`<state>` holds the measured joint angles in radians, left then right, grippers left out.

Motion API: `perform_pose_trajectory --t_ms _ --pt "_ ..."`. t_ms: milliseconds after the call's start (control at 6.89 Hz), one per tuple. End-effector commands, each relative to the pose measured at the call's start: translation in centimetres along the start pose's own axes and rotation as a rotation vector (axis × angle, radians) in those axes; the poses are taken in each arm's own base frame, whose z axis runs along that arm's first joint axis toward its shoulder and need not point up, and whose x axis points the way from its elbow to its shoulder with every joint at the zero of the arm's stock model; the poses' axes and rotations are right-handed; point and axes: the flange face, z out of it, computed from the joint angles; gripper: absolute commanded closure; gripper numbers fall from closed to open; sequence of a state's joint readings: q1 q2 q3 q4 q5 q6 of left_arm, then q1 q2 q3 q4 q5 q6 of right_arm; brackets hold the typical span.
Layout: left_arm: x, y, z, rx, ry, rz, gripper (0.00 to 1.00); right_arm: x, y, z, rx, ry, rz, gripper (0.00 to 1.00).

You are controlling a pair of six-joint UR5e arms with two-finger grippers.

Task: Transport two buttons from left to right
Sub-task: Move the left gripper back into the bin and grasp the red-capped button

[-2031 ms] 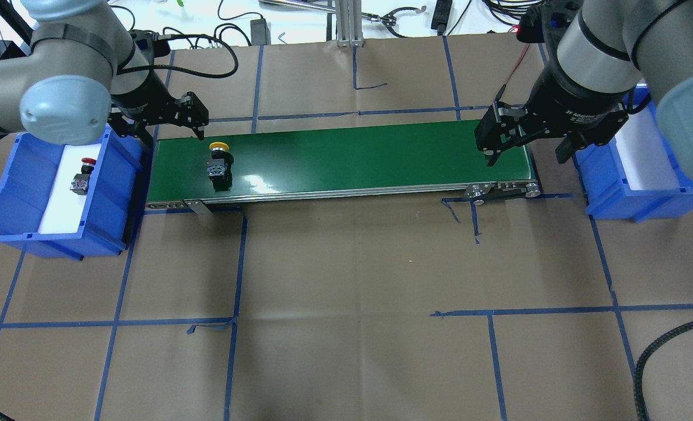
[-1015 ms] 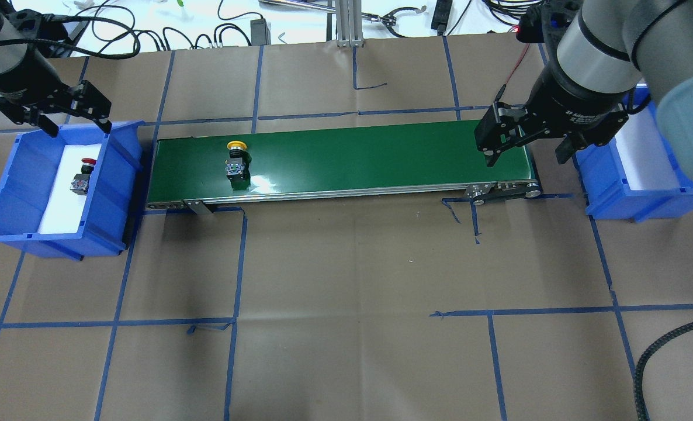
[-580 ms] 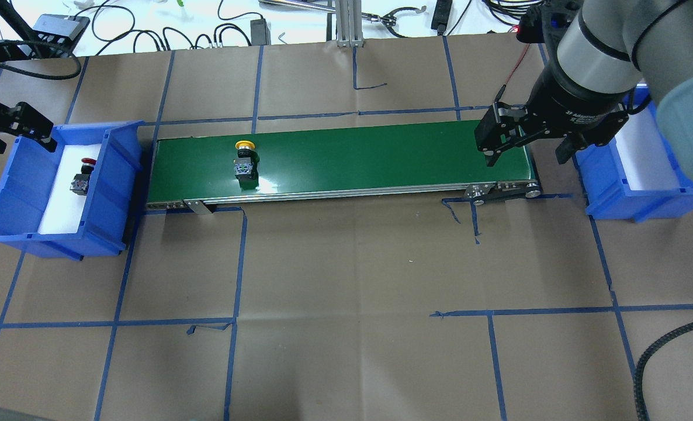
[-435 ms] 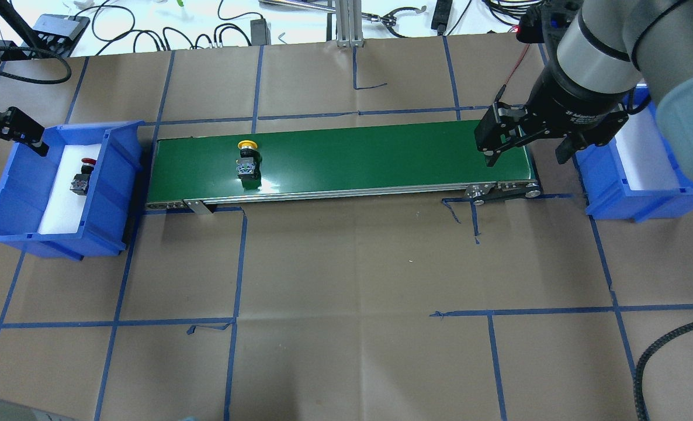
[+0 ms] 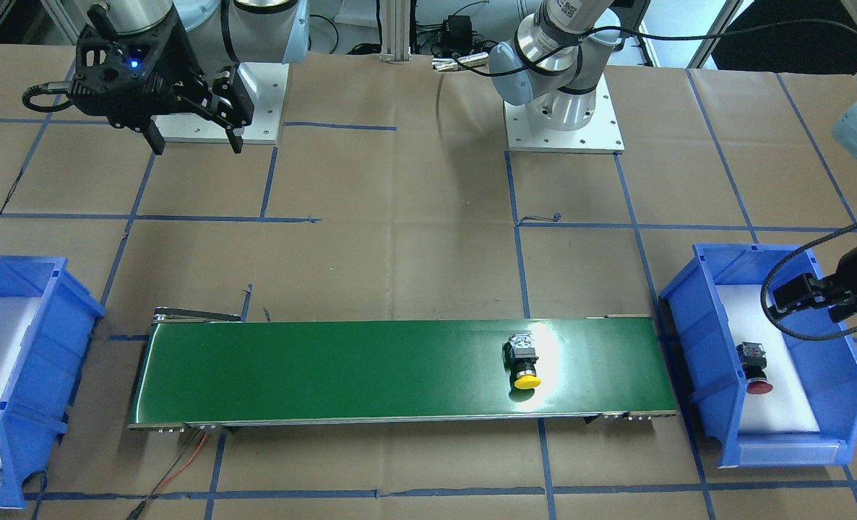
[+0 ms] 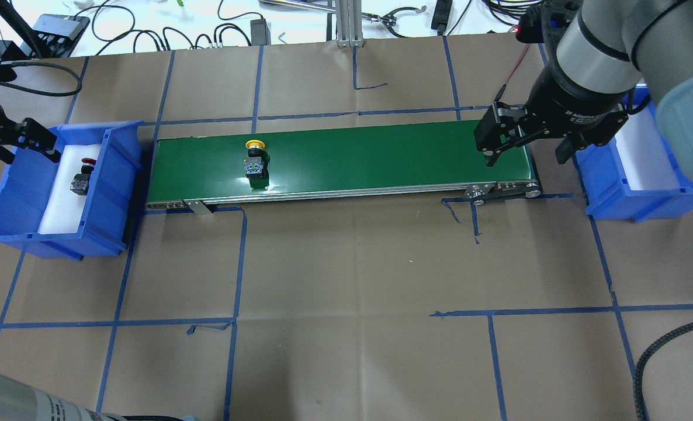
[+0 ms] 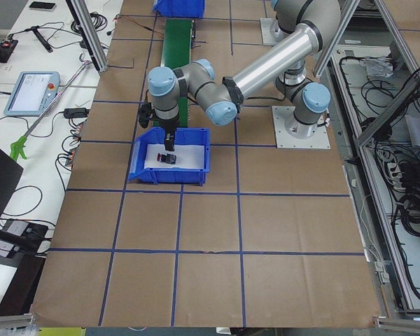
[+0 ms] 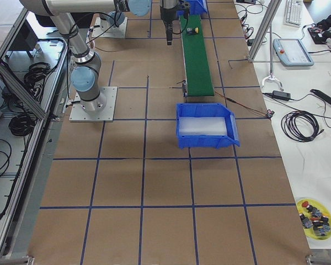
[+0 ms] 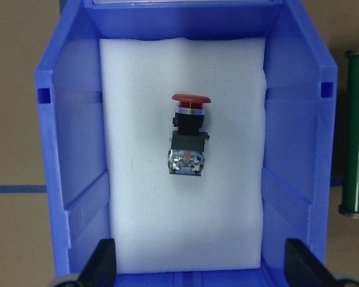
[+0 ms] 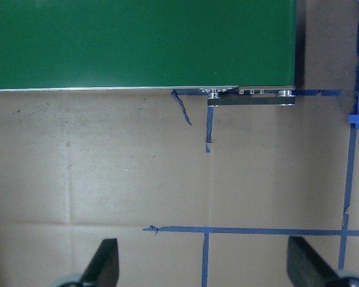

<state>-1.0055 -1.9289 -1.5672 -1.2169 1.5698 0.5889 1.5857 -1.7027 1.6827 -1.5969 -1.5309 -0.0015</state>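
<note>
I need to close my left gripper on the red button's black body (image 5: 753, 359) (image 9: 188, 142), between its red cap and its clear end, in the blue bin.
The yellow button (image 6: 255, 161) lies on its side on the green conveyor belt (image 6: 381, 152), left of the middle; it also shows in the front view (image 5: 522, 361). The red button (image 6: 82, 175) lies on white foam in the left blue bin (image 6: 118, 175). It also shows in the left wrist view (image 9: 188, 140). My left gripper (image 6: 26, 149) hovers over that bin, open and empty (image 9: 200, 266). My right gripper (image 6: 526, 156) hangs open and empty above the bare table beside the belt (image 10: 203, 266).
A second blue bin (image 6: 606, 181) with white foam stands just past the belt's right end, with no button visible in it. Blue tape lines cross the brown table cover. Cables lie along the far table edge.
The yellow button has ridden rightward along the belt. My left gripper has swung from the belt's left end out over the left bin. The right arm has not moved.
</note>
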Motion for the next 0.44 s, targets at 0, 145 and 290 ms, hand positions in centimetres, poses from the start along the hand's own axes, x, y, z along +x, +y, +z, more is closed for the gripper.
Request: perform_pose_trajectory --t_ms 0,145,290 --pt "-0.6 -1.3 4.6 -0.007 0.005 0.002 0.01 0.0 0.0 0.0 0.0 0.0 0.001 0.0" --pt "-0.5 -1.2 5.6 -0.013 0.009 0.002 0.01 0.0 0.0 0.0 0.0 0.0 0.0 0.0" --pt "-0.3 -0.9 6.5 -0.014 0.012 0.002 0.01 0.0 0.0 0.0 0.0 0.0 0.001 0.0"
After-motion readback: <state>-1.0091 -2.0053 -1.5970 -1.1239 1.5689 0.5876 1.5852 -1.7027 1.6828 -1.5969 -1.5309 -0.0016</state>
